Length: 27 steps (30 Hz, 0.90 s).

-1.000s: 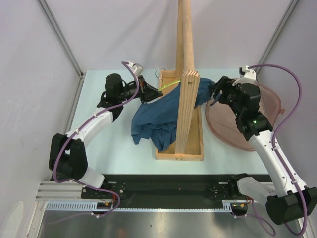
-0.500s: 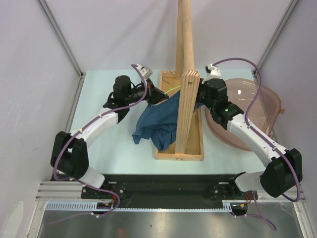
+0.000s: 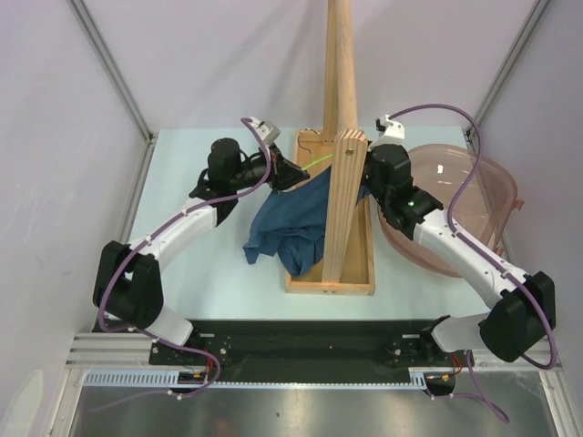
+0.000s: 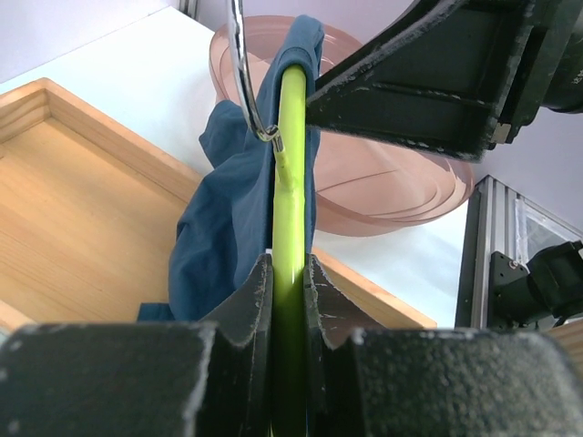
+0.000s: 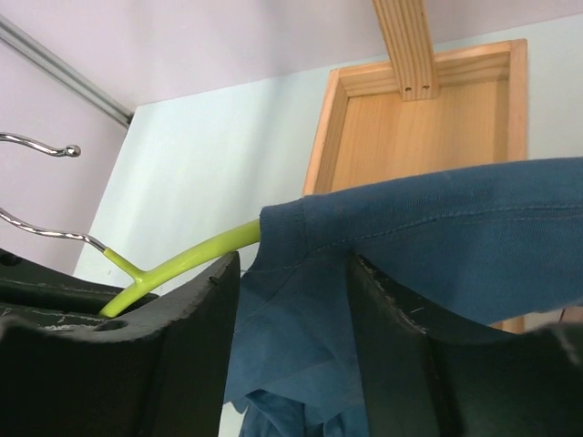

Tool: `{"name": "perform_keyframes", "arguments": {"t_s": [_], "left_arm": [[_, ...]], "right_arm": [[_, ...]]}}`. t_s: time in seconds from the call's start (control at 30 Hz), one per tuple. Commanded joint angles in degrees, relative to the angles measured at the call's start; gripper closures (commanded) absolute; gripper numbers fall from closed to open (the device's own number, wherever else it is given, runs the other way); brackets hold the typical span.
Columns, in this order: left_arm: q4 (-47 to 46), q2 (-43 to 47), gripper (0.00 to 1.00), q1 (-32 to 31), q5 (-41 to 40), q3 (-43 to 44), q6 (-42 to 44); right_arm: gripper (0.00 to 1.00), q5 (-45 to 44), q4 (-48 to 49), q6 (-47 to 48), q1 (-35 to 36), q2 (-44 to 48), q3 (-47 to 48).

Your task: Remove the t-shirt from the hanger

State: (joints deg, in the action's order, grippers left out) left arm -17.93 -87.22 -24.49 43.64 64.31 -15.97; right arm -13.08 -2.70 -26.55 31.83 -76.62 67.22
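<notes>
My left gripper is busy holding the hanger's arm. Next, my right gripper takes the hanger's silver hook (image 4: pixel 243 73) before my left gripper pulls the t-shirt off.
The dark teal t-shirt (image 3: pixel 284 221) hangs from the lime-green hanger (image 3: pixel 318 161) beside the wooden pole and droops onto the table. My left gripper (image 3: pixel 289 173) is shut on the hanger's arm (image 4: pixel 290 228), just below the silver hook (image 4: pixel 244 86). The t-shirt (image 4: pixel 228 209) drapes over the hanger's far end. My right gripper (image 3: pixel 365 179) is at the shirt's right side, partly hidden behind the pole. In the right wrist view this gripper (image 5: pixel 293 314) is open, with the t-shirt (image 5: pixel 437 241) shoulder cloth between its fingers (image 5: pixel 187 346) and the hanger (image 5: pixel 187 262) sticking out to the left.
A wooden pole stand (image 3: pixel 340 182) rises from a wooden tray base (image 3: pixel 366 264) at the table's middle. A pink translucent bowl (image 3: pixel 478 196) sits at the right, under the right arm. Grey walls enclose the table.
My right arm has swung left from over the bowl to the shirt's right side. My left gripper has moved a little right with the hanger. Little has moved in the last half second.
</notes>
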Motion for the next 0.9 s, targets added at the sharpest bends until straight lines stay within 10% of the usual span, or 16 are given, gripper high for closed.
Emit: {"name": "perform_keyframes", "arguments": {"t_s": [0.0, 0.47, 0.87], "left_arm": [[-3.77, 2.23, 1.00, -0.47, 3.12, 1.08, 1.64], [-5.45, 1.62, 1.00, -0.47, 4.88, 0.55, 1.38], [-5.53, -5.15, 1.00, -0.47, 4.61, 3.45, 0.06]], "right_arm": [[0.50, -5.81, 2.96, -1.14, 0.42, -1.16, 3.88], [1.00, -0.04, 5.07, 0.88, 0.60, -2.83, 5.46], [1.00, 26.26, 11.31, 1.77, 0.77, -2.48, 5.46]]}}
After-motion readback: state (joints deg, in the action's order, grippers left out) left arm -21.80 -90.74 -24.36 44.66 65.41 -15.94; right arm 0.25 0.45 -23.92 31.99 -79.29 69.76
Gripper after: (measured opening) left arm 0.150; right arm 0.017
